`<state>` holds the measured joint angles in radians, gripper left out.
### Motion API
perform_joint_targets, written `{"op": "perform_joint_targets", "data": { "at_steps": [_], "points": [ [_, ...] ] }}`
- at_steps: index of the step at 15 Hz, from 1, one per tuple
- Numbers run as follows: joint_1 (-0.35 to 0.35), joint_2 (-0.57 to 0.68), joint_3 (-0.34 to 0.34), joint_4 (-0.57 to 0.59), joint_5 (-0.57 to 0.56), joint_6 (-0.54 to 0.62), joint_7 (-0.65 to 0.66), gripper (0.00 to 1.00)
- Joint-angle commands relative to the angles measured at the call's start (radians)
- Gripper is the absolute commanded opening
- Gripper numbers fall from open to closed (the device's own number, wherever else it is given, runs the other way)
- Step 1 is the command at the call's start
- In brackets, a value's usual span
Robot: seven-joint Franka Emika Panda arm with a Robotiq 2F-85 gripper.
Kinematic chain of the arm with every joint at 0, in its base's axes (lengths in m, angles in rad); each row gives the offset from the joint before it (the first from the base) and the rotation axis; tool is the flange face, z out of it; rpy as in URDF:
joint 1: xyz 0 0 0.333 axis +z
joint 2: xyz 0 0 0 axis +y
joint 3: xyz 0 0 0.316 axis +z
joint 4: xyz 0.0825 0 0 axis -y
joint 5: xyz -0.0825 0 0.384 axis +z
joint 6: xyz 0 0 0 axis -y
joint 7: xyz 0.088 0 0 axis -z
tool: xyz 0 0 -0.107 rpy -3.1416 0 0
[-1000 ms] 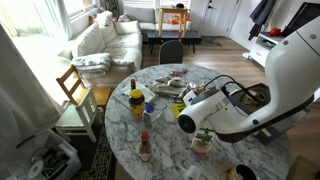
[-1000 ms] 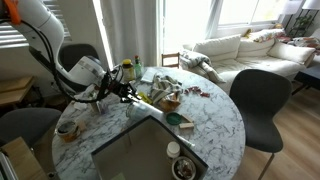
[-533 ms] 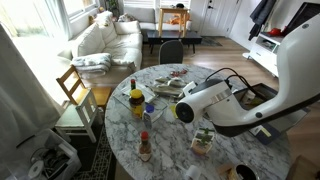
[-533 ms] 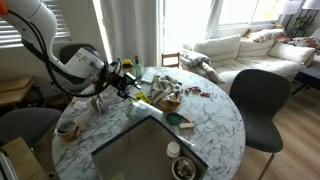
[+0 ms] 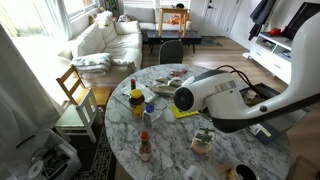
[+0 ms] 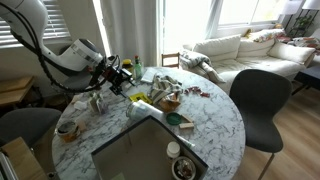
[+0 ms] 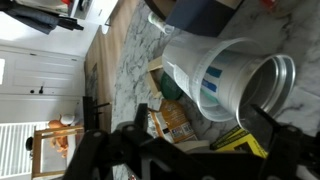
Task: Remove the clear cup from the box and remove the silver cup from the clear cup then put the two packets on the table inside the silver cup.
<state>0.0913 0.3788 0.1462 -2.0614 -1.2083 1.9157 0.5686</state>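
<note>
The silver cup sits nested in the tipped clear cup, so I should pinch its protruding silver rim (image 7: 242,103), pull it out and stand it upright before adding packets.
The clear cup (image 7: 205,70) fills the wrist view just beyond my fingertips, and a silver rim (image 7: 277,88) at its mouth looks like the silver cup nested inside. In both exterior views this cup (image 6: 97,101) (image 5: 203,140) lies on its side on the marble table. My gripper (image 6: 120,81) (image 7: 200,122) hangs open a little above and beside it, with nothing between its jaws. An orange packet (image 7: 168,122) and a yellow-and-black packet (image 7: 245,142) lie on the table under the jaws. The blue-grey box (image 6: 140,150) sits at the table's near side.
Bottles (image 5: 137,101) and a pile of snack items (image 6: 165,92) crowd the middle of the table (image 6: 215,125). A brown-filled cup (image 6: 68,128) stands near the table's edge. Small containers (image 6: 184,167) lie in the box. A dark chair (image 6: 265,105) stands beside the table.
My gripper has opened and let go of the cup, then lifted up and away from it. The cup lies on its side on the table.
</note>
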Motion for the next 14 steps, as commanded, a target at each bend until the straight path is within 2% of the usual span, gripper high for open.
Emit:
{"op": "perform_joint_targets", "data": {
  "at_steps": [1, 6, 7, 8, 9, 14],
  "points": [
    [-0.013, -0.03, -0.008, -0.029, 0.108, 0.086, -0.067, 1.0],
    [-0.009, -0.011, -0.053, -0.055, 0.069, 0.187, -0.027, 1.0],
    [-0.009, -0.01, -0.062, -0.057, 0.064, 0.199, -0.026, 0.91],
    [-0.01, -0.009, -0.069, -0.06, 0.065, 0.21, -0.028, 0.76],
    [-0.01, -0.007, -0.075, -0.062, 0.066, 0.217, -0.029, 0.66],
    [-0.014, 0.004, -0.091, -0.065, 0.079, 0.255, -0.024, 0.27]
  ]
}}
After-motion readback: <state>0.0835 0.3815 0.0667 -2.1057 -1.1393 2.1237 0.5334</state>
